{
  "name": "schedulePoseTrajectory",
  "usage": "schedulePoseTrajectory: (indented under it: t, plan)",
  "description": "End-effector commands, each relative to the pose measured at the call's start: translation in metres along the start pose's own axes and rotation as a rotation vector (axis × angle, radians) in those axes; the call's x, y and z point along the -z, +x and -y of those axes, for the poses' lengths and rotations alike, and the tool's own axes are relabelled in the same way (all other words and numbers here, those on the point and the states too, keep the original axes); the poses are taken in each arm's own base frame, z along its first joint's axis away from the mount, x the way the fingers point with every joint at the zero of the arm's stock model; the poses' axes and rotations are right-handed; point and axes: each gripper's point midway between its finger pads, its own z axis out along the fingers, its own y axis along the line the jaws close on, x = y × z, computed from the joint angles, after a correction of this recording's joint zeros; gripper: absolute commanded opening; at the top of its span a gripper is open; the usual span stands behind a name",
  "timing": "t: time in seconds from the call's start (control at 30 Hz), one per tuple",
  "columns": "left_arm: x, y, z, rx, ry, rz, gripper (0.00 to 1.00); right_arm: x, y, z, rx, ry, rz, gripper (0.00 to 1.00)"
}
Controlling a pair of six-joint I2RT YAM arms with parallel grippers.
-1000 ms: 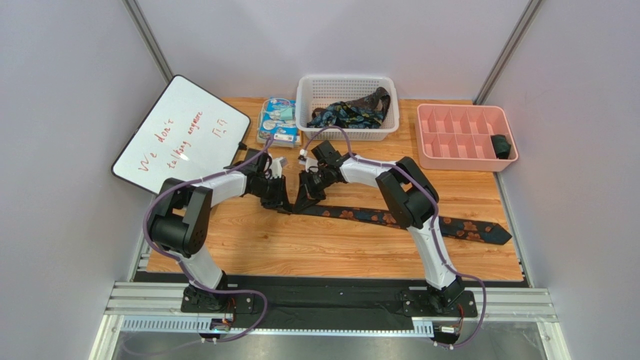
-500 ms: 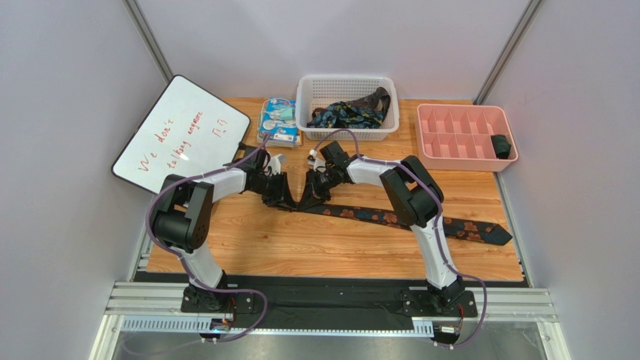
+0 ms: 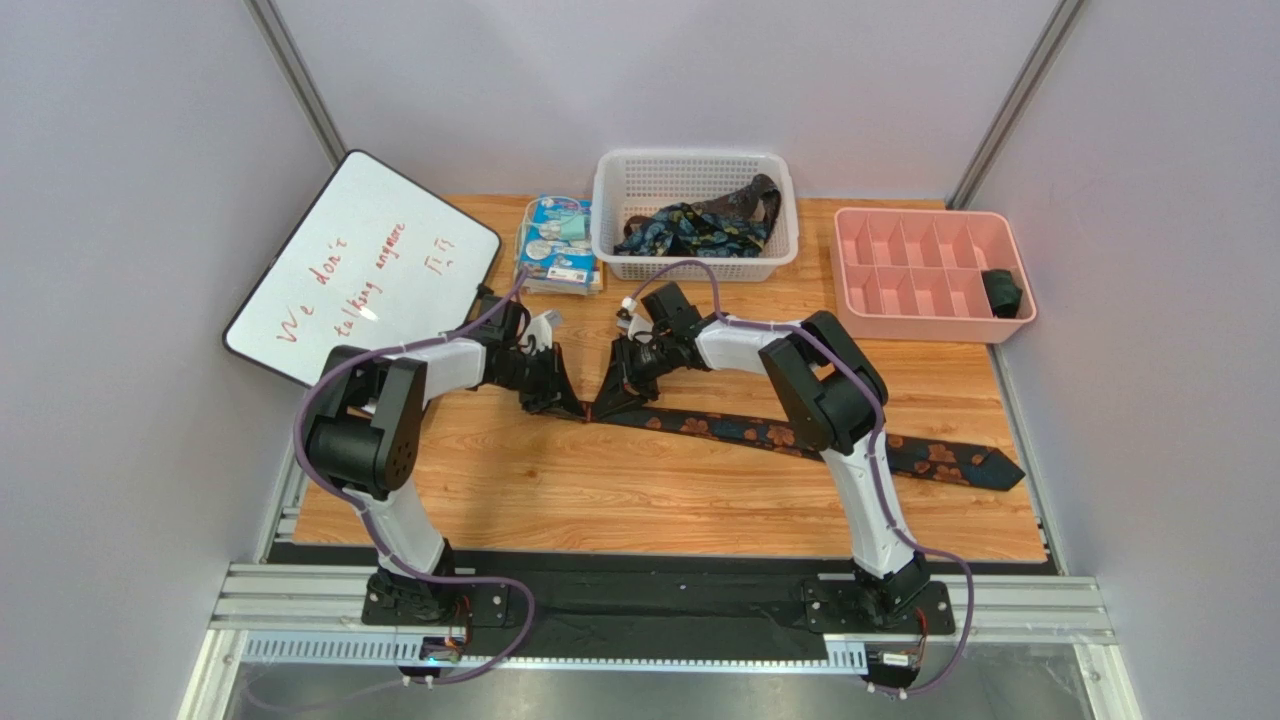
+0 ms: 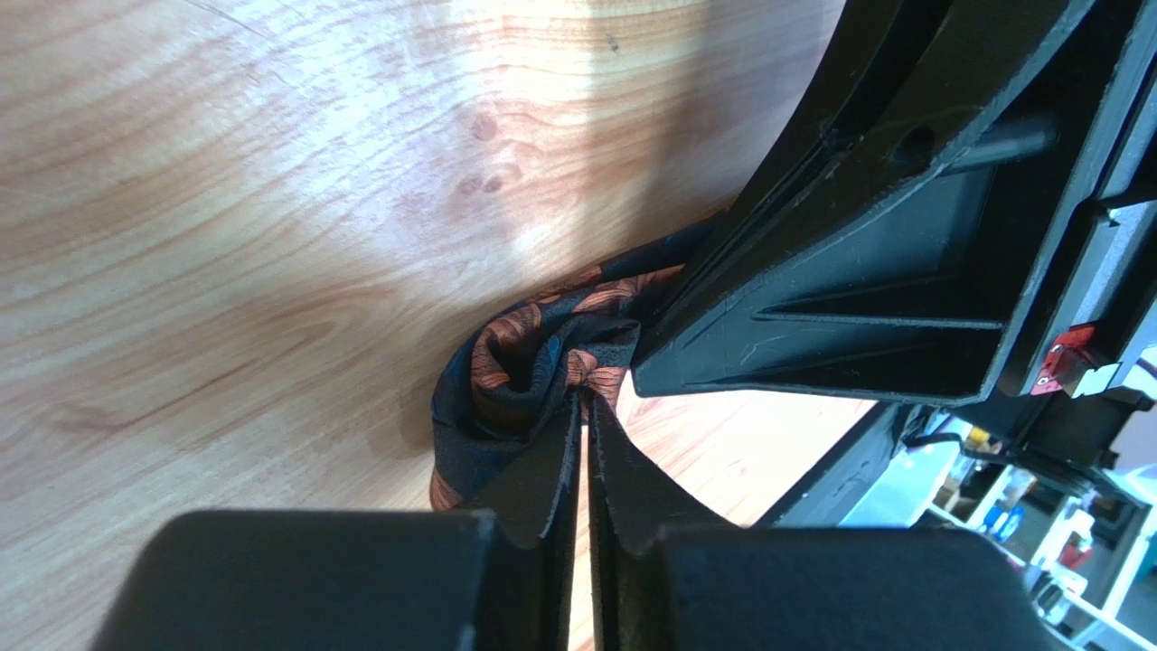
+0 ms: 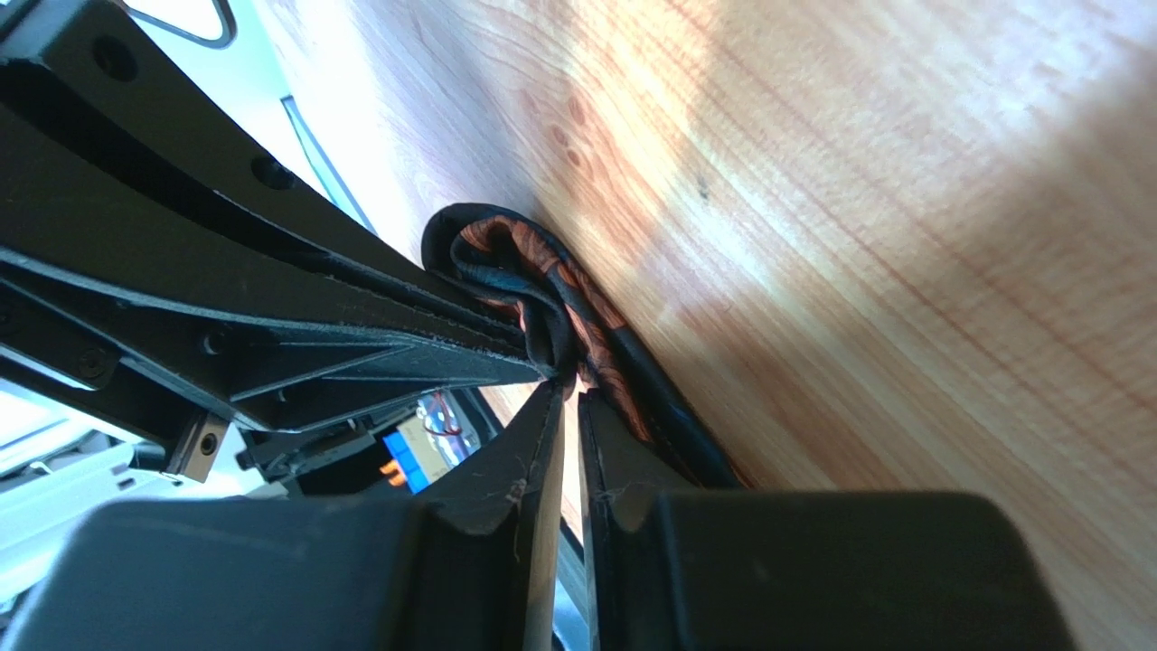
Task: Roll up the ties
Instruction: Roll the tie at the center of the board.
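Observation:
My left gripper's fingertips barely catch a fold of the roll. Next, I open them and take the roll's end (image 4: 462, 455) deeper while my right gripper holds it.
A dark tie (image 3: 796, 438) with orange-brown blotches lies flat across the table, running to the right. Its left end is curled into a small loose roll (image 4: 505, 391) (image 5: 523, 278). My left gripper (image 3: 568, 399) (image 4: 587, 396) meets the roll from the left, its fingers pressed together on a fold of the fabric. From the right, my right gripper (image 3: 606, 399) (image 5: 572, 388) pinches the same roll at its fingertips, with only a thin slit between the fingers. The two grippers' fingers nearly touch over the roll.
A white basket (image 3: 616, 195) at the back holds more ties (image 3: 694, 228). A pink divided tray (image 3: 917, 270) at the right holds one dark rolled tie (image 3: 1002, 290). A blue-white packet (image 3: 556, 240) and a whiteboard (image 3: 361, 270) lie at the back left.
Both grippers stayed nearly in place at the tie's curled end. The left gripper's fingers stayed pressed together on the roll.

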Motion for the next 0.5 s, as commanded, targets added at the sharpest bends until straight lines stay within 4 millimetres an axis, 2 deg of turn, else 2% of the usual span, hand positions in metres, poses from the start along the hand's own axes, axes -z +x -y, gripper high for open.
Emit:
schedulePoseTrajectory:
  t: [0.0, 0.23, 0.47]
  plan:
    - [-0.001, -0.003, 0.000, 0.011, 0.027, 0.003, 0.06, 0.009, -0.009, -0.024, 0.015, -0.069, 0.037, 0.16]
    - [-0.004, -0.001, -0.001, 0.011, 0.035, -0.005, 0.06, 0.004, -0.015, -0.017, 0.010, -0.041, 0.053, 0.25]
    - [-0.004, -0.003, 0.000, 0.013, 0.038, -0.007, 0.06, -0.004, -0.014, -0.010, 0.012, -0.020, 0.036, 0.25]
